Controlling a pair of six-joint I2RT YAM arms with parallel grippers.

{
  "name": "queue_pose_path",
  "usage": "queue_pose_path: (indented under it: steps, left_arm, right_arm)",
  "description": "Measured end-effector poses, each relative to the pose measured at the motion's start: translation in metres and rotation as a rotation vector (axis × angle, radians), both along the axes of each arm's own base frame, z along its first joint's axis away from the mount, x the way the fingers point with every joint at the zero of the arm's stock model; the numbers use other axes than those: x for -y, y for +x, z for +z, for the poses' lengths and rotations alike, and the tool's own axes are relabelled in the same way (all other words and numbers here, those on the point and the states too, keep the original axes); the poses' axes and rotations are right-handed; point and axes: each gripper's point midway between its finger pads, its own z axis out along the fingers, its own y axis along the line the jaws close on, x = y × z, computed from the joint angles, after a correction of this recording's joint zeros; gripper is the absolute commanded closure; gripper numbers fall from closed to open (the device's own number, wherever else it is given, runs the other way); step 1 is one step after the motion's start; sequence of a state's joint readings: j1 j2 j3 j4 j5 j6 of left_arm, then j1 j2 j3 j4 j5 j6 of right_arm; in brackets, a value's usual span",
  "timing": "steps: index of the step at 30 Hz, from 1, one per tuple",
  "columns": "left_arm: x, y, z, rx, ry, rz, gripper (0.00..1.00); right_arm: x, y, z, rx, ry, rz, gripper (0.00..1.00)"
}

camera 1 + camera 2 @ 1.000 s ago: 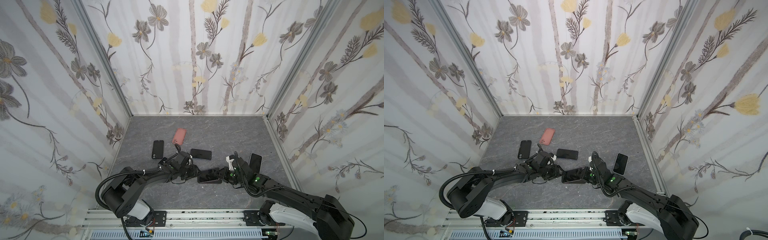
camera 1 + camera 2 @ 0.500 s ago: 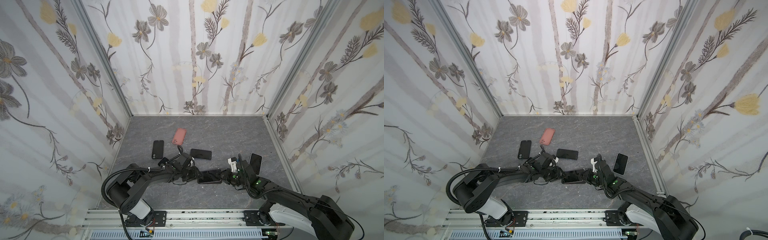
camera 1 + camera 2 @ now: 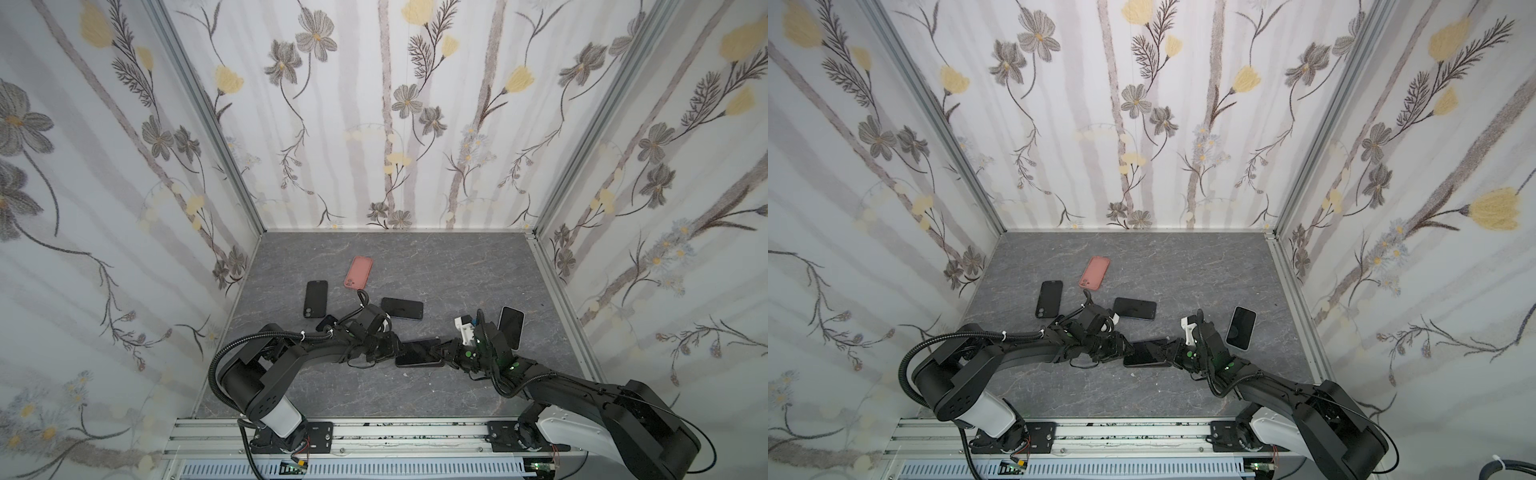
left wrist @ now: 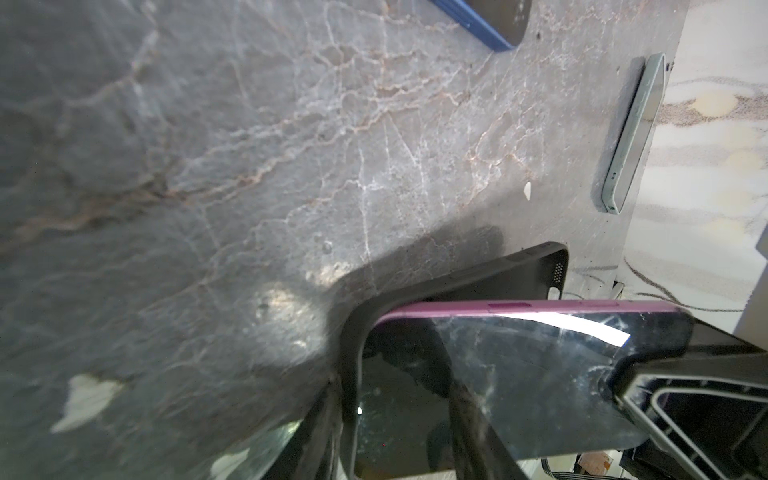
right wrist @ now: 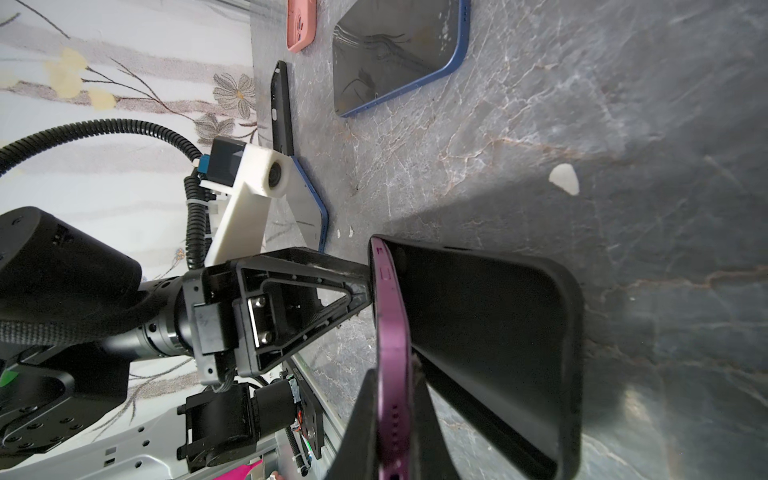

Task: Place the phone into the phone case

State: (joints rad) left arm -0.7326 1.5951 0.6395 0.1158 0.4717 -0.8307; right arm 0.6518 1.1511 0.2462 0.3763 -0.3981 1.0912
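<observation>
The phone's raised end is in my right gripper above the case, so that gripper should lower that end, open, and pick up the case's loose end [image 5: 569,360] along with the phone.
A purple-edged phone [image 5: 390,332] sits at an angle in the black phone case [image 5: 498,353], low near the table's front middle. One end of the phone meets the case's end; its other end stands clear of the case. My right gripper [image 5: 392,419] is shut on the phone's raised end. My left gripper [image 5: 368,286] is closed on the case's end where phone and case meet. In both top views the pair [image 3: 417,353] [image 3: 1144,353] lies between the left gripper [image 3: 395,347] and the right gripper [image 3: 444,353]. The left wrist view shows the case [image 4: 457,282] under the phone [image 4: 540,357].
A pink case [image 3: 358,272], a black case [image 3: 316,299] and a dark phone [image 3: 402,308] lie behind the left arm. A white-edged phone [image 3: 511,328] lies close behind the right wrist. Patterned walls enclose the grey stone-look floor [image 3: 436,266].
The left jaws have narrowed onto the case's end. The right wrist has moved down toward the table, still holding the phone. Phone and case have stayed in about the same spot.
</observation>
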Motion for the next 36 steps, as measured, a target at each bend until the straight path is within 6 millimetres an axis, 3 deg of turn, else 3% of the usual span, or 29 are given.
queue_pose_path:
  steps: [9, 18, 24, 30, 36]
  left_arm:
    - [0.0, 0.001, 0.0, 0.003, 0.014, -0.008, 0.57]
    - [0.002, 0.0, -0.001, 0.019, 0.018, -0.033, 0.58]
    - [0.002, -0.001, -0.001, 0.024, 0.017, -0.038, 0.59]
    - [-0.002, -0.002, -0.001, 0.032, 0.037, -0.041, 0.59]
    - [-0.003, -0.003, -0.002, 0.038, 0.046, -0.047, 0.6]
  right_arm:
    - [0.005, 0.003, -0.01, -0.007, -0.036, 0.012, 0.84]
    - [0.019, -0.002, -0.033, -0.093, -0.196, 0.011, 0.57]
    - [0.018, 0.0, -0.027, -0.1, -0.239, 0.04, 0.42]
    - [0.024, -0.002, -0.021, -0.109, -0.293, 0.049, 0.35]
    - [0.036, -0.008, -0.02, -0.12, -0.347, 0.046, 0.35]
